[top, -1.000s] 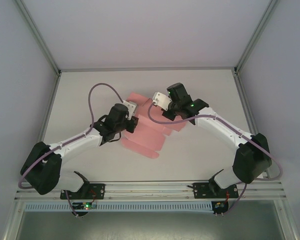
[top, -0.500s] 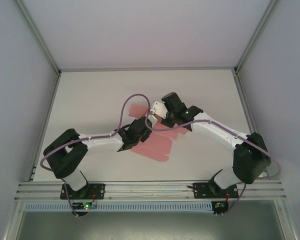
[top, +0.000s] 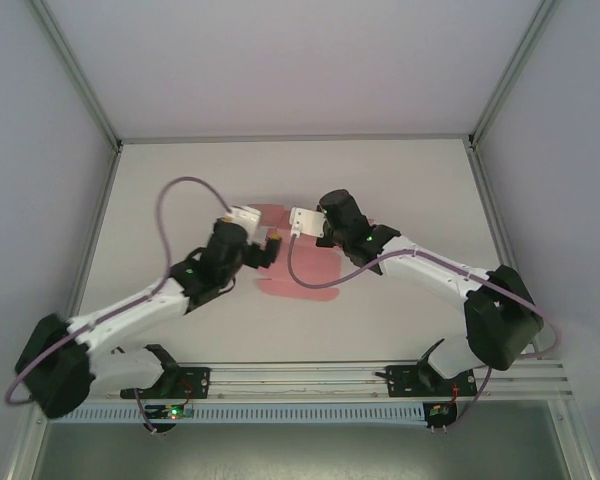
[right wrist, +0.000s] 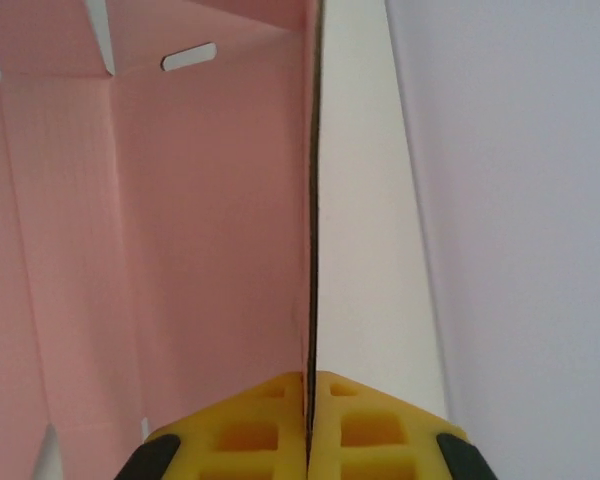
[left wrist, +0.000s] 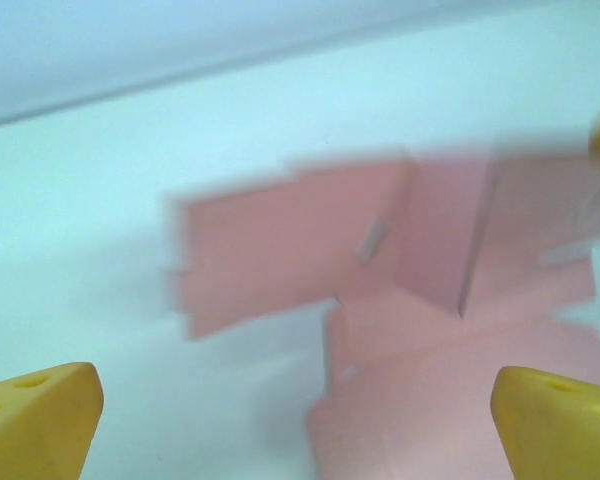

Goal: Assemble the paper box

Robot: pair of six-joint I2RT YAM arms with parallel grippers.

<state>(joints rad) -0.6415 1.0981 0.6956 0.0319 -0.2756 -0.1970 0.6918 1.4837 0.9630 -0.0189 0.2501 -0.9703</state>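
My right gripper holds another panel upright, so next I lift and pinch the splayed side panel's edge (left wrist: 186,265) near my left gripper with that left gripper.
The paper box is a pink die-cut sheet (top: 302,272) with flaps, lying mid-table and partly folded up. In the left wrist view the blurred paper box (left wrist: 420,330) lies just ahead with one panel standing upright. My left gripper (top: 269,246) (left wrist: 300,425) hovers at the sheet's left edge, open wide, with nothing between its yellow fingertips (left wrist: 40,415). My right gripper (top: 321,233) (right wrist: 308,395) is shut on the thin edge of an upright panel of the paper box (right wrist: 180,250), pinched between its yellow pads (right wrist: 245,435).
The white table (top: 180,180) is bounded by grey walls and metal frame posts (top: 75,75). A purple cable (top: 175,195) loops above the left arm. Bare tabletop lies left, right and behind the sheet.
My left gripper has opened, let go of the sheet and drawn back to its left edge. The right gripper stays shut on the panel and has shifted slightly left.
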